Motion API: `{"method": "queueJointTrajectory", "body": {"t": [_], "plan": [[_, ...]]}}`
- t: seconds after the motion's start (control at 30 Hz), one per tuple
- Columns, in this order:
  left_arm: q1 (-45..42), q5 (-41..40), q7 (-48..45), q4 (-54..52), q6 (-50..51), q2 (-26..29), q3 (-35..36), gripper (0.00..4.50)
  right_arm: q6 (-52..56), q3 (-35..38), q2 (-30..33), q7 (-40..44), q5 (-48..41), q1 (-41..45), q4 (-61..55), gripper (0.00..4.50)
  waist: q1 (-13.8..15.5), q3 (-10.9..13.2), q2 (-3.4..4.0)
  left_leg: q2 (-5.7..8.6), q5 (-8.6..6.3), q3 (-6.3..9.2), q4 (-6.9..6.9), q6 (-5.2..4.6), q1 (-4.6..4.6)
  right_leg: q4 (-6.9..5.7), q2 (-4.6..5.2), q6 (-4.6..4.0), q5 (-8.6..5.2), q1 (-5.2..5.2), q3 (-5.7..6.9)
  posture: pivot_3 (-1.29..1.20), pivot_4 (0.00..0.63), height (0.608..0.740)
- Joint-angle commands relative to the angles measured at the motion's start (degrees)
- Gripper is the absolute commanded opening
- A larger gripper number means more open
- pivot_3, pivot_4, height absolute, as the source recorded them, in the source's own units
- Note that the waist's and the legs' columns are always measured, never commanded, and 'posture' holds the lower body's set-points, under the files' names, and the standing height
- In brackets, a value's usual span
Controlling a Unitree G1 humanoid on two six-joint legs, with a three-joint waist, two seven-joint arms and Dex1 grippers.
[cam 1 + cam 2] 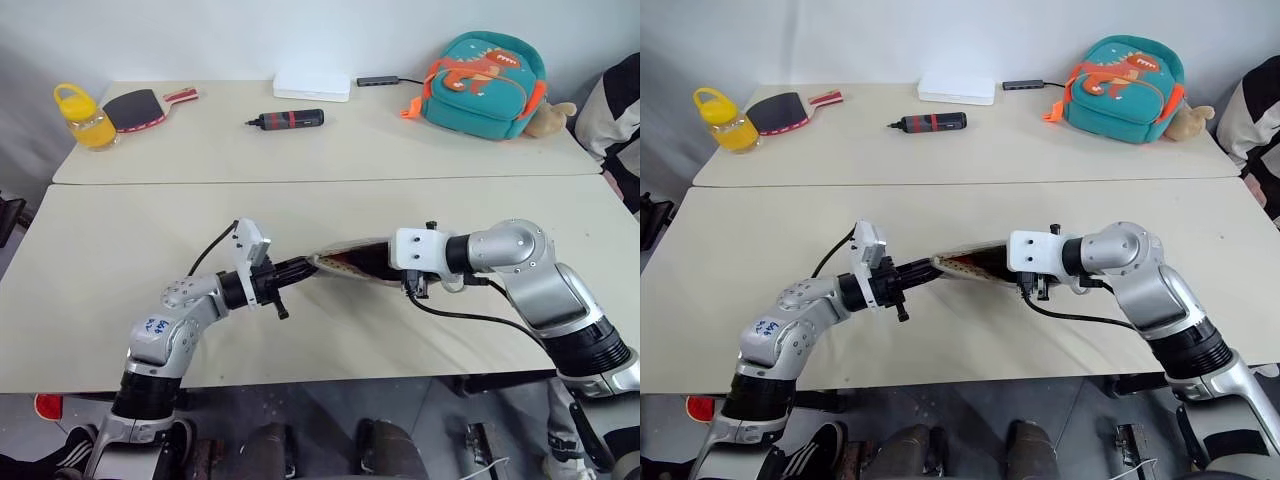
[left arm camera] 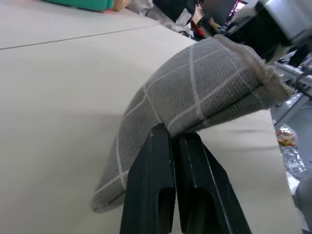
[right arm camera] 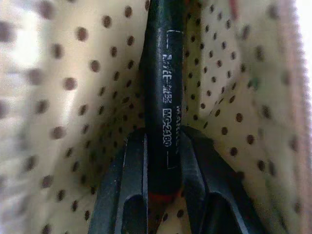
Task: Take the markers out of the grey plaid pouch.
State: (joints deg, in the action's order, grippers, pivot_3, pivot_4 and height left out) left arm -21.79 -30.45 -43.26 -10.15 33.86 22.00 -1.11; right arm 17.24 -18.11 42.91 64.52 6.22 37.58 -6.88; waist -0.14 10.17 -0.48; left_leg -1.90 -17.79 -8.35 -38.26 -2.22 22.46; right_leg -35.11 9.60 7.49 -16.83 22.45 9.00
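Note:
Next, I open my right gripper, now near the marker's near end, and regrip deeper at the middle of the marker's body (image 3: 165,80) before lifting.
The grey plaid pouch (image 1: 352,262) hangs just above the near table, stretched between my two arms, its mouth towards my right arm. My left gripper (image 2: 173,135) is shut on a fold of the pouch's grey fabric (image 2: 200,87) at its left end. My right gripper (image 3: 163,141) reaches inside the pouch, among the tan dotted lining (image 3: 78,97). It is shut on a marker (image 3: 164,87), a dark barrel with white print and a red end. The rest of the pouch's inside is hidden.
On the far table stand a teal dinosaur backpack (image 1: 485,85), a plush toy (image 1: 552,118), a white box (image 1: 312,85), a black cylinder with a red band (image 1: 290,119), a paddle (image 1: 135,108) and a yellow bottle (image 1: 85,118). A person (image 1: 620,110) sits at the right edge.

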Motion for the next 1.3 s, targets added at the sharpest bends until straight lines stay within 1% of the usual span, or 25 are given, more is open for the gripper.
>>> {"method": "queueJointTrajectory", "body": {"t": [0.03,0.23,0.33,0.43,0.5,0.57,0.6,0.63,0.67,0.77,0.93,1.07,1.17,1.27,1.3], "plan": [[-0.5,-3.2,-0.4,-4.1,0.7,-1.6,-0.2,0.00,-2.0,-1.4,-0.7,0.3,0.7,0.4,-1.1,0.56,0.0,0.0,0.00,0.00,0.00,0.00,0.00,0.00,0.00,0.00,0.00,0.00,0.00,0.00,0.00,0.00,0.150,0.740],[-0.5,-2.7,-0.1,-4.1,1.5,-1.5,0.2,0.00,-2.8,-1.8,-1.5,0.2,1.4,-0.5,-3.0,0.56,-0.1,0.0,0.00,-0.01,0.00,0.00,0.00,0.00,0.00,0.01,-0.01,0.00,0.00,0.00,0.00,0.00,0.150,0.740],[-0.2,-1.8,0.0,-3.9,1.1,-1.4,-0.3,0.00,-3.9,-1.5,-2.3,-1.1,2.2,0.3,-2.6,0.56,0.0,0.0,0.00,-0.01,0.00,0.00,0.00,0.00,0.00,0.01,-0.01,0.00,0.00,0.00,0.00,0.00,0.150,0.740],[0.3,-1.3,-0.1,-4.0,0.4,-1.7,-0.8,0.00,-2.0,-0.1,-3.1,-0.8,0.9,1.5,-1.9,0.56,-0.1,0.0,0.00,-0.01,0.00,0.00,0.00,0.00,-0.01,0.01,-0.01,0.00,0.00,0.00,-0.01,0.00,0.150,0.740],[0.4,-1.4,0.0,-4.1,0.4,-1.8,-0.8,0.00,-1.5,0.1,-2.9,0.3,0.2,1.5,-2.0,1.30,-0.1,0.0,0.00,-0.01,0.00,0.00,0.00,0.00,0.00,0.00,-0.01,0.00,0.00,0.00,0.00,0.00,0.150,0.740],[0.4,-1.5,0.0,-4.1,0.4,-1.8,-0.8,0.00,-1.6,-0.2,-2.4,0.5,0.9,1.3,-2.2,1.94,0.0,0.0,0.00,-0.01,0.00,0.00,0.00,0.00,-0.01,0.01,-0.02,0.00,0.00,0.00,0.00,0.00,0.150,0.740],[0.3,-1.6,0.0,-4.0,0.5,-1.8,-0.6,0.00,0.0,-0.5,-2.0,1.4,0.6,0.8,-2.9,2.23,0.1,0.0,0.00,0.00,0.00,0.02,0.00,0.00,0.01,0.00,-0.02,0.00,0.00,0.00,0.01,0.00,0.150,0.740],[0.3,-1.7,0.1,-4.1,0.6,-1.8,-0.6,0.00,1.4,-0.6,-1.8,2.2,0.2,0.5,-3.4,2.60,0.1,0.0,0.00,0.00,0.00,0.02,-0.01,0.00,0.01,0.00,-0.02,0.00,0.00,-0.01,0.01,0.00,0.150,0.740],[0.4,-1.7,0.1,-4.1,0.6,-1.7,-0.5,0.00,0.2,-0.6,-1.5,1.9,0.9,0.5,-3.6,2.90,0.1,0.0,0.00,0.00,0.00,0.02,-0.01,0.00,0.01,0.02,-0.01,0.00,0.00,-0.01,0.00,0.00,0.150,0.740],[0.6,-1.5,0.1,-4.1,0.6,-1.2,-0.3,0.00,0.3,1.1,-1.7,2.3,-0.6,1.3,-4.9,2.90,0.0,0.0,0.00,-0.01,0.00,0.02,0.00,0.00,0.01,0.01,-0.01,0.00,0.00,0.00,0.00,0.00,0.150,0.740],[0.8,-1.3,0.3,-4.1,0.5,-1.0,-0.2,0.00,-0.4,2.9,1.0,4.0,-1.7,2.8,-6.0,2.90,0.0,0.0,0.00,0.00,0.00,0.02,-0.01,0.00,0.02,0.02,-0.01,0.00,0.00,0.00,0.00,0.00,0.150,0.740],[1.0,-1.2,0.4,-4.1,0.3,-1.0,-0.1,0.00,-3.2,4.2,3.3,3.8,-1.9,3.4,-4.2,2.90,0.0,0.0,0.00,-0.01,0.00,0.02,0.00,0.00,0.00,0.01,-0.02,0.00,0.00,0.00,0.01,0.00,0.150,0.740],[1.1,-1.2,0.4,-4.2,0.3,-1.0,0.0,0.00,-4.6,5.1,3.5,2.6,-2.5,3.3,-3.1,2.90,0.0,0.0,0.00,-0.01,0.00,0.01,0.00,0.00,0.01,0.03,-0.01,0.00,0.00,0.00,0.00,0.00,0.150,0.740],[1.2,-1.1,0.5,-4.3,0.3,-1.0,-0.1,0.00,0.2,5.9,1.9,3.6,-7.1,2.5,-4.4,2.90,0.0,0.0,0.00,-0.01,0.00,0.01,0.00,0.00,0.01,0.03,-0.01,0.00,0.00,0.00,0.00,0.00,0.150,0.740],[1.3,-1.2,0.6,-4.3,0.3,-1.0,-0.1,0.00,0.0,5.5,1.9,3.4,-6.9,2.4,-4.3,2.90,0.0,0.0,0.00,-0.01,0.00,0.01,-0.01,0.00,0.01,0.02,-0.01,0.00,0.00,0.00,0.00,0.00,0.150,0.740]]}}
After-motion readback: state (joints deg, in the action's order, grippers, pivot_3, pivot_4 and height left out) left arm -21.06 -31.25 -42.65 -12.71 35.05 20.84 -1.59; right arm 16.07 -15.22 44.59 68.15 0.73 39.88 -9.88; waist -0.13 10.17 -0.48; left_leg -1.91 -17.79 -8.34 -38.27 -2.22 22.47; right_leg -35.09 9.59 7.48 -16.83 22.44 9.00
